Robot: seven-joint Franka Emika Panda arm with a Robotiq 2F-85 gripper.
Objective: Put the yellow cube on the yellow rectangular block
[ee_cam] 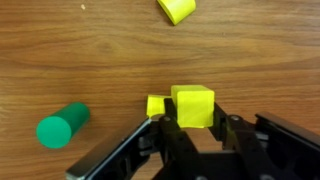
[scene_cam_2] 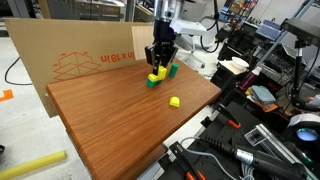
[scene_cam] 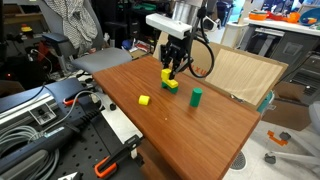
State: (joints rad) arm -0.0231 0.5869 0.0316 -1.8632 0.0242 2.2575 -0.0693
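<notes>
The robot's gripper will put the yellow cube, now held just higher than the stacked blocks, down on the middle of the yellow rectangular block (scene_cam: 173, 77) (ee_cam: 180, 106), above the dark green block.
My gripper (ee_cam: 196, 128) is shut on the yellow cube (ee_cam: 192, 103) and holds it just higher than the stacked blocks. It also shows in both exterior views (scene_cam: 166, 73) (scene_cam_2: 157, 74). The yellow rectangular block (ee_cam: 156, 104) lies right beside and below the cube, and the cube hides most of it. I cannot tell whether the cube touches it. A dark green block (scene_cam: 173, 88) (scene_cam_2: 151, 83) lies against the same cluster.
A green cylinder (ee_cam: 62, 125) (scene_cam: 196, 96) (scene_cam_2: 172, 71) stands near the cluster. A smaller yellow piece (ee_cam: 177, 9) (scene_cam: 144, 100) (scene_cam_2: 174, 101) lies apart on the wooden table (scene_cam: 200, 130). A cardboard sheet (scene_cam_2: 90, 55) stands along the back edge.
</notes>
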